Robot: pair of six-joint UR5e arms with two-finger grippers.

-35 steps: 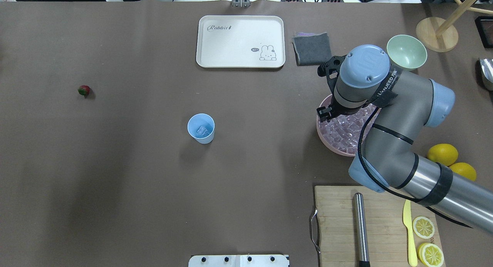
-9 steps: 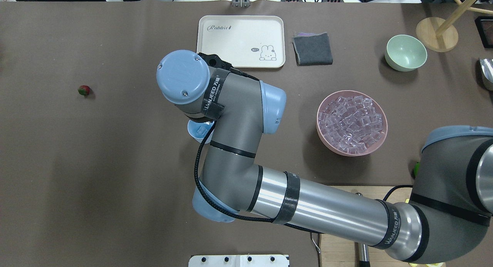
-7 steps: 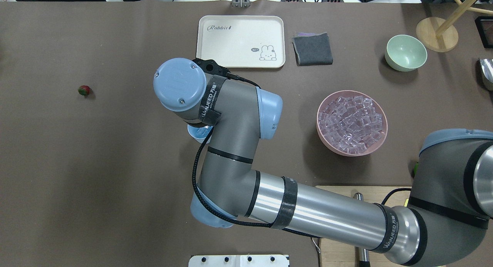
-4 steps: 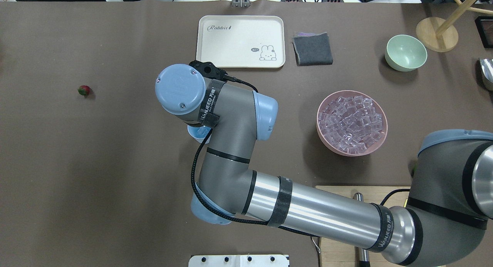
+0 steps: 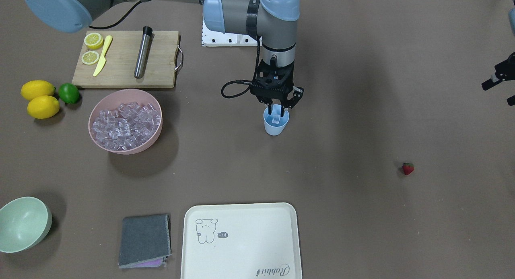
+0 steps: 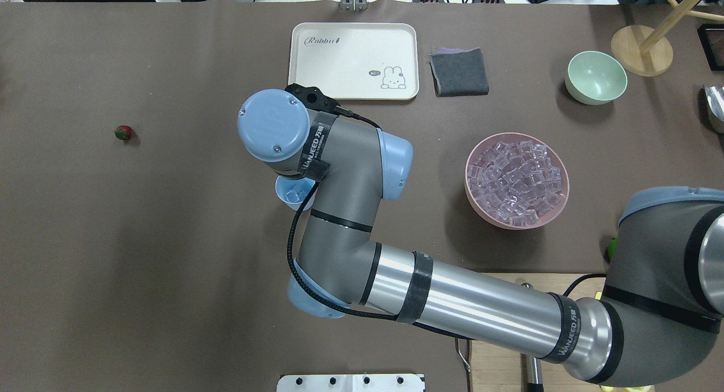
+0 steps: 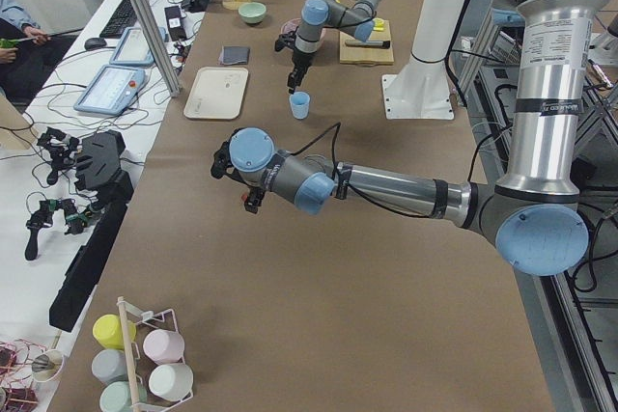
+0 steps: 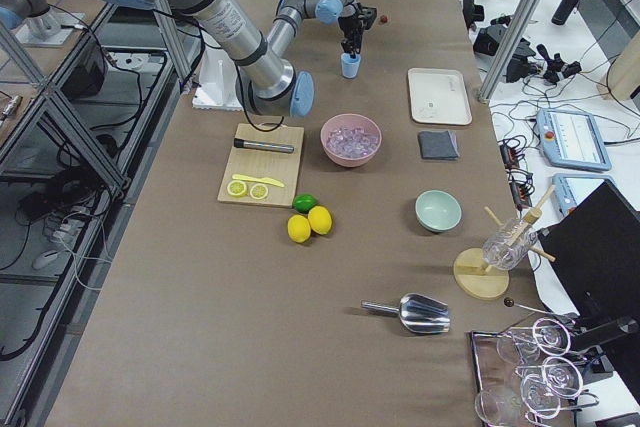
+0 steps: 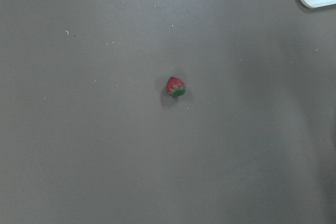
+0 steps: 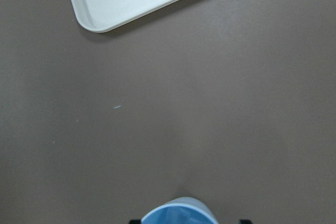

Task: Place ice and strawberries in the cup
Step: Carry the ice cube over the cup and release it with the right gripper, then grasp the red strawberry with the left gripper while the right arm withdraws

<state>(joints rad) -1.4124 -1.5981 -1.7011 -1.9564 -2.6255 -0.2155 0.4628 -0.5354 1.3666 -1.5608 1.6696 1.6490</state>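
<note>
The lone strawberry is the next thing for my left gripper. It should go down and close on the strawberry's sides [image 5: 408,167] [image 9: 176,88] beside its green leaves.
The light-blue cup [image 5: 276,127] stands mid-table, and a clear cube of ice [image 5: 276,118] shows in its mouth. My right gripper [image 5: 277,111] hangs straight over the cup, open, with one finger on each side of the rim. From overhead the wrist covers only the far edge of the cup [image 6: 289,195]. More ice [image 5: 122,126] fills the pink bowl [image 5: 120,149]. The strawberry [image 5: 408,168] lies alone on the table, far from the cup. My left gripper [image 5: 501,91] hovers above it at the view's edge and looks open; the strawberry [image 9: 176,86] sits mid-frame in the left wrist view.
A white tray [image 5: 241,238], a grey cloth [image 5: 145,239] and a pale green bowl [image 5: 23,223] line the far side. A cutting board [image 5: 124,59] carries a metal rod, a yellow knife and lemon slices. Two lemons [image 5: 38,98] and a lime [image 5: 69,93] lie beside it.
The right arm came from the pink bowl to the cup. Over the last second its wrist shifted slightly right, uncovering more of the cup. The strawberry has not moved.
</note>
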